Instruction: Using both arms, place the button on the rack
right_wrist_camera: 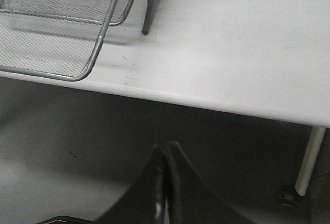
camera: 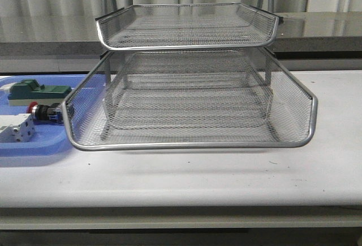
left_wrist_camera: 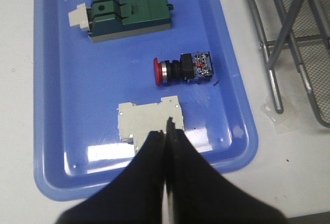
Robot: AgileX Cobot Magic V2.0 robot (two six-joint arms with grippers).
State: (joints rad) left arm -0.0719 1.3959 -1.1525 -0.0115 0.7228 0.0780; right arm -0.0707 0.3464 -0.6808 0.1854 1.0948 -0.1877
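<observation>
I will next move my left gripper to the button's black rear block (camera: 55, 113) (left_wrist_camera: 201, 65), at the button's end away from its red cap, and close it there.
The button (left_wrist_camera: 183, 70), with red cap, silver collar, black body and black rear block, lies on its side in the blue tray (left_wrist_camera: 56, 105); it also shows in the front view (camera: 45, 112). The wire-mesh rack (camera: 189, 96) stands mid-table, with one tray pulled forward; its frame shows in the left wrist view (left_wrist_camera: 276, 54) and a tray corner in the right wrist view (right_wrist_camera: 62, 38). My left gripper (left_wrist_camera: 166, 128) is shut and empty, above the white-grey block, short of the button. My right gripper (right_wrist_camera: 166, 149) is shut and empty, off the table's front edge. Neither arm shows in the front view.
In the blue tray (camera: 34, 144) at the table's left lie a green block (left_wrist_camera: 129, 17) and a white-grey block (left_wrist_camera: 149, 121). The table's front edge (right_wrist_camera: 206, 103) runs across the right wrist view, with a table leg (right_wrist_camera: 308, 162) and dark floor below.
</observation>
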